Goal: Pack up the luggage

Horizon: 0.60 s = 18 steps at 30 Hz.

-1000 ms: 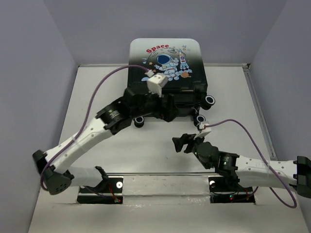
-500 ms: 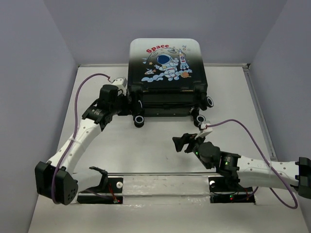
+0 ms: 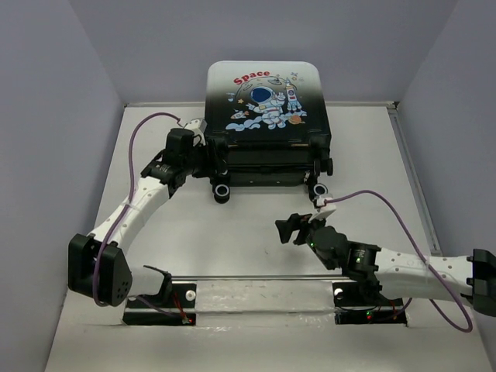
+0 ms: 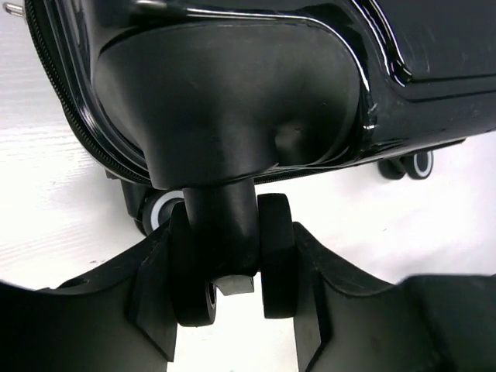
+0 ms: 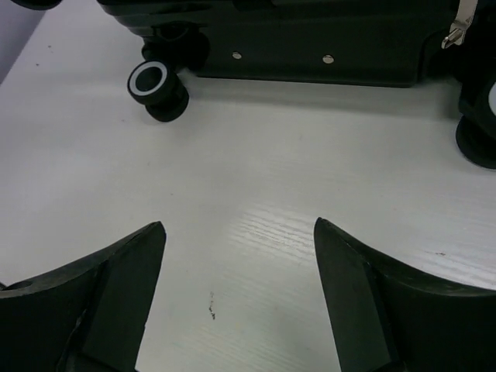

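Observation:
The silver zipper pull [image 3: 316, 166] [image 5: 457, 29] on the luggage's near side, beside the lower wheel farther from my left gripper, should be grabbed next by my right gripper.
The luggage [image 3: 263, 101] lies flat and closed at the back of the table, astronaut print up, wheels toward the arms. My left gripper [image 3: 209, 158] is at its near left corner. In the left wrist view the luggage shell [image 4: 232, 93] fills the top, and a black twin caster wheel [image 4: 275, 256] sits between the fingers, which press on both of its sides; my left gripper [image 4: 232, 310] is shut on that wheel. My right gripper [image 3: 291, 229] hovers open over bare table in front of the luggage [image 5: 310, 31], and nothing lies between its jaws [image 5: 240, 256].
Two lower wheels [image 3: 222, 191] [image 3: 319, 188] rest on the white table [image 3: 256, 232]. A white-hubbed wheel [image 5: 155, 85] stands ahead and left of the right gripper. Grey walls enclose the table on three sides. Purple cables trail from both wrists.
My left arm swung from over the luggage's near edge to its left near corner, and its jaws closed on the caster wheel. The right arm barely moved.

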Each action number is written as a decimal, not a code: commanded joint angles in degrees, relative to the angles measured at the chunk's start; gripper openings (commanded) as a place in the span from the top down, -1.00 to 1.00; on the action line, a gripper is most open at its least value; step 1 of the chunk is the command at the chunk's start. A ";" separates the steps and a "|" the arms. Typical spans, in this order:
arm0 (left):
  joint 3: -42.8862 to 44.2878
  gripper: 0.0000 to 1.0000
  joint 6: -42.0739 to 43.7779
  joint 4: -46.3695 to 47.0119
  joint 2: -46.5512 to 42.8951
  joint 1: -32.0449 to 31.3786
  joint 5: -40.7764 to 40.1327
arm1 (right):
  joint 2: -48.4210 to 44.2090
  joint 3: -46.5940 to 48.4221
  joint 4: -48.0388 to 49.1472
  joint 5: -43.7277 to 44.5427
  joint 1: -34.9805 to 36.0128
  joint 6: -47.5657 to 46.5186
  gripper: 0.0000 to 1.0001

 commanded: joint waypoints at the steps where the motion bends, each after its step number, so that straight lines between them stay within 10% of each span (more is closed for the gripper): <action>1: -1.01 0.53 -2.58 7.10 -0.64 0.08 3.69 | 2.85 3.25 -0.48 0.37 -3.41 -3.12 -0.59; 3: -2.94 0.86 -4.85 10.16 -2.57 0.08 4.47 | 4.52 4.30 -0.39 -2.25 -9.20 -4.35 -0.34; 8: -6.99 0.88 -10.40 16.67 -8.55 -0.01 9.39 | 5.50 1.68 8.83 -5.78 -17.65 -7.87 0.03; 18: -14.63 0.88 -19.28 24.15 -18.04 -0.36 16.08 | 8.92 -2.89 23.77 -14.57 -32.59 -9.02 -0.18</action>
